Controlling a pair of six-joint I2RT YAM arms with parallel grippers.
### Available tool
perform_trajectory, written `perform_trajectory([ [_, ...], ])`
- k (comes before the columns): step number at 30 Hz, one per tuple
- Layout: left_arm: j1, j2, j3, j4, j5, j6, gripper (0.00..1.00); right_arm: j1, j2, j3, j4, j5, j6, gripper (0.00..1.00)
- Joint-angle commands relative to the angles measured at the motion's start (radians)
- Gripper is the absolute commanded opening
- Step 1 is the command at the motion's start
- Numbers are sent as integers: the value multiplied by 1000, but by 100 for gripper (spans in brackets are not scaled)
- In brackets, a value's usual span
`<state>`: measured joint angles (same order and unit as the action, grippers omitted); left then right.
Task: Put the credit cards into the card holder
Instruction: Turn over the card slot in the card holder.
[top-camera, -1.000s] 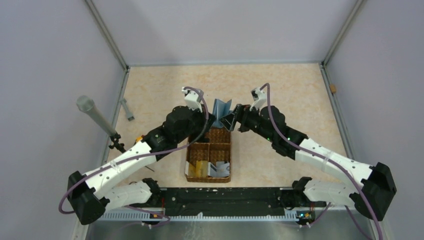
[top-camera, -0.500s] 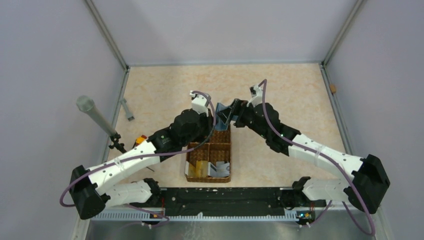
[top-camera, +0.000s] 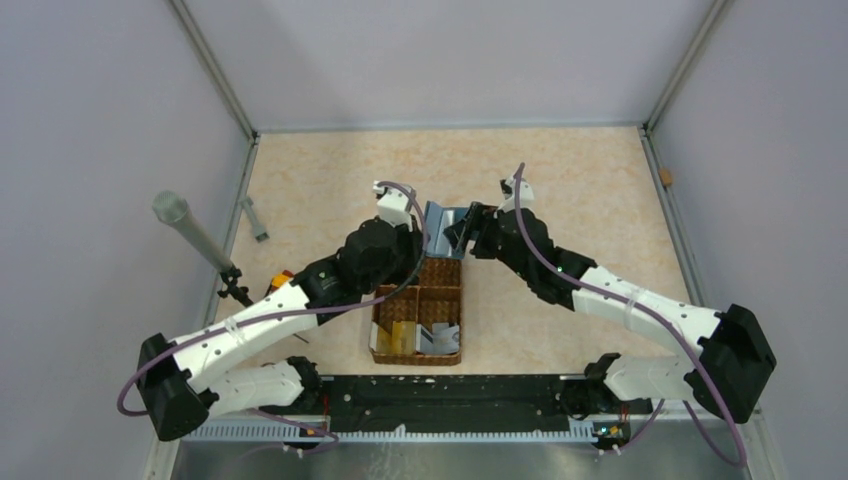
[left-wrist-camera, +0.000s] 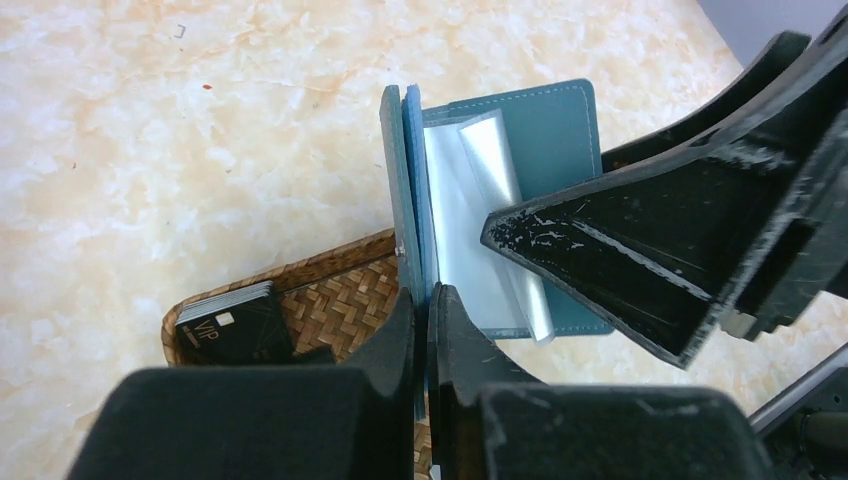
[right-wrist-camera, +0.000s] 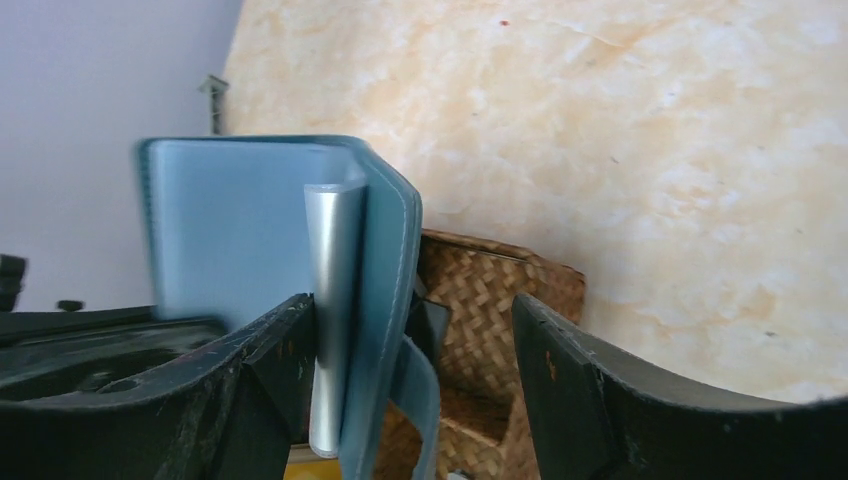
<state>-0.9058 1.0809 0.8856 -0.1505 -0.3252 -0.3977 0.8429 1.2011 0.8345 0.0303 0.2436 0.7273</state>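
Observation:
The silver-grey sheet curls against the finger of the robot's right gripper inside the card holder, so that gripper should back off and take the flap nearer its edge (left-wrist-camera: 583, 140).
The teal card holder (top-camera: 441, 216) hangs open above the far end of the wicker basket (top-camera: 379, 308). My left gripper (top-camera: 429, 238) is shut on the edge of its left flap (left-wrist-camera: 412, 190). The light-blue inside (right-wrist-camera: 230, 220) faces my right gripper (top-camera: 463, 229). That gripper is open, with the right flap and a silver-grey sheet (right-wrist-camera: 334, 300) between its fingers, against the left finger (right-wrist-camera: 285, 345). I cannot tell whether the sheet is a card or a sleeve. Gold-yellow cards (top-camera: 401, 335) and white-grey cards (top-camera: 441, 338) lie in the basket's near compartments.
A black VIP card (left-wrist-camera: 236, 326) stands in a far basket compartment (left-wrist-camera: 330, 262). A grey cylinder on a stand (top-camera: 186, 226) and a small grey piece (top-camera: 256, 220) are at the left. An orange-yellow toy (top-camera: 282, 276) sits by the left arm. A small brown block (top-camera: 665, 178) lies far right.
Both arms have shifted around the holder. The right gripper has lowered a little at the holder's right flap. The left gripper has kept its hold.

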Motion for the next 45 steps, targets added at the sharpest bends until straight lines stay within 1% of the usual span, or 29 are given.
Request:
perform_trajectory([
  [1, -4, -68, 3, 56, -32, -3, 0, 10, -5, 31, -93, 132, -34, 71],
  [2, -4, -77, -8, 68, -31, -7, 0, 10, -5, 30, -99, 141, -37, 71],
  [4, -3, -97, -29, 92, -29, -27, 0, 3, -10, 18, -79, 122, -36, 64],
  [6, 0, -114, -43, 106, -7, -41, 0, -27, -20, -29, 5, 37, -28, 62],
  [8, 5, -124, -49, 107, 14, -45, 0, -63, -27, -60, 67, -54, 1, 62],
  [11, 18, -147, -56, 95, 32, -54, 0, -101, -30, -67, 44, -68, -6, 66],
  [12, 29, -160, -63, 99, 61, -57, 0, -116, -34, -67, 23, -65, -16, 68],
  [16, 108, -219, -116, 143, 222, -85, 0, -248, -68, -83, -26, -170, -43, 71],
  [17, 135, -226, -122, 143, 270, -96, 0, -270, -78, -82, -71, -172, -54, 71],
  [20, 226, -236, -130, 143, 392, -114, 0, -324, -123, -71, -126, -177, -107, 75],
  [22, 254, -240, -126, 133, 440, -97, 0, -347, -165, -61, -123, -231, -146, 78],
  [24, 274, -242, -111, 101, 467, -68, 0, -362, -206, -38, -107, -319, -194, 82],
  [28, 275, -243, -96, 56, 496, -3, 0, -363, -232, 62, -79, -530, -249, 87],
  [31, 275, -245, -112, 72, 517, 36, 0, -360, -191, 124, -73, -624, -203, 88],
  [34, 274, -230, -128, 106, 516, 24, 0, -327, -139, 130, -40, -651, -139, 88],
  [38, 264, -206, -140, 143, 489, -8, 0, -244, -61, 121, 65, -630, -99, 88],
  [42, 228, -191, -130, 142, 434, 22, 0, -200, -6, 109, 156, -645, -36, 88],
  [45, 212, -181, -123, 138, 413, 39, 0, -181, 24, 115, 177, -632, -14, 88],
])
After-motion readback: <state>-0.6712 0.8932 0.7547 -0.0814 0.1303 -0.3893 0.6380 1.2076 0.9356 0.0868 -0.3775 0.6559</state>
